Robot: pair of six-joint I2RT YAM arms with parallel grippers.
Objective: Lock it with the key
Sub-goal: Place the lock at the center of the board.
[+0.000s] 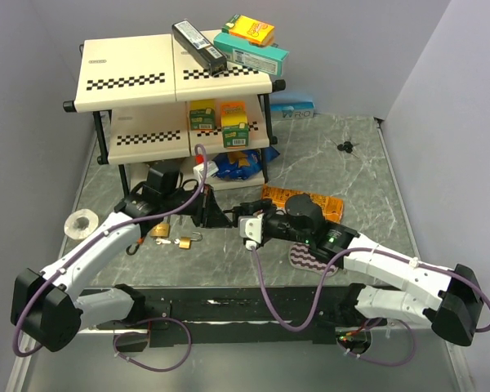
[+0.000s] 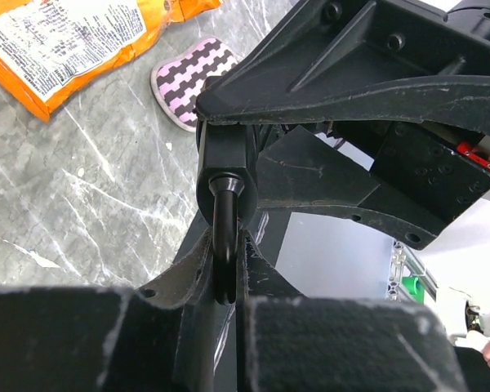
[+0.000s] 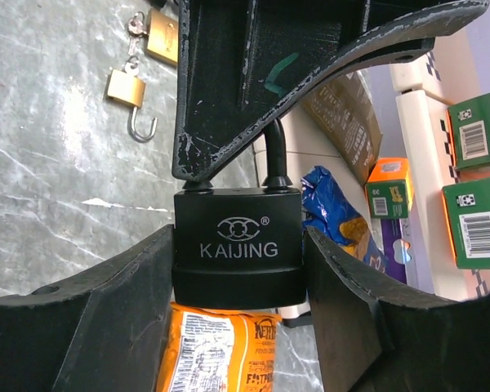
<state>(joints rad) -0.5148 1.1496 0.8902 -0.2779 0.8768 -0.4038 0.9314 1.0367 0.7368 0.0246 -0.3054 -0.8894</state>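
Next, I release the black padlock, now hanging above the table, from my right gripper on the table [image 1: 322,153] next to the black bunch of keys, behind the orange snack bag.
A black padlock [image 3: 237,245] marked KAIJING hangs above the table between my two grippers [image 1: 226,214]. My left gripper [image 2: 229,278] is shut on its black shackle [image 2: 224,245], its fingers [image 3: 253,73] reaching in from above in the right wrist view. My right gripper [image 3: 238,245] brackets the lock's body: one finger touches its left side, and the other touches the right. The keys lie in a bunch on the table at the back right.
Two small brass padlocks [image 1: 159,230] [image 1: 186,241] lie on the table left of the grippers. An orange snack bag [image 1: 298,200] and a striped pad [image 1: 310,260] lie under the right arm. A loaded shelf [image 1: 171,82] stands behind, a tape roll [image 1: 83,222] at the left.
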